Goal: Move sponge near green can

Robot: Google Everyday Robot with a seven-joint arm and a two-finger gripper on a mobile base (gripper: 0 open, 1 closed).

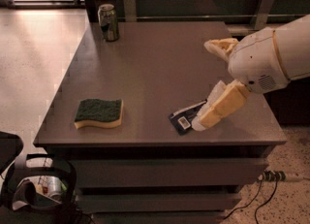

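Note:
The gripper needs to close on the end of the sponge (115, 112) facing the blue packet.
The sponge (99, 113), dark green on top with a pale yellow base, lies flat near the table's front left edge. The green can (108, 22) stands upright at the far left corner, well apart from the sponge. My gripper (202, 86) reaches in from the right over the right half of the table, open and empty. Its pale yellow fingers (219, 105) are spread wide, the lower one over the blue packet. The gripper is far to the right of the sponge.
A flat dark blue packet with a barcode (184, 119) lies near the front right, partly under my lower finger. The grey table (155, 68) has drawers below. A dark bin (38, 189) sits on the floor at the front left; cables (271, 177) lie at the right.

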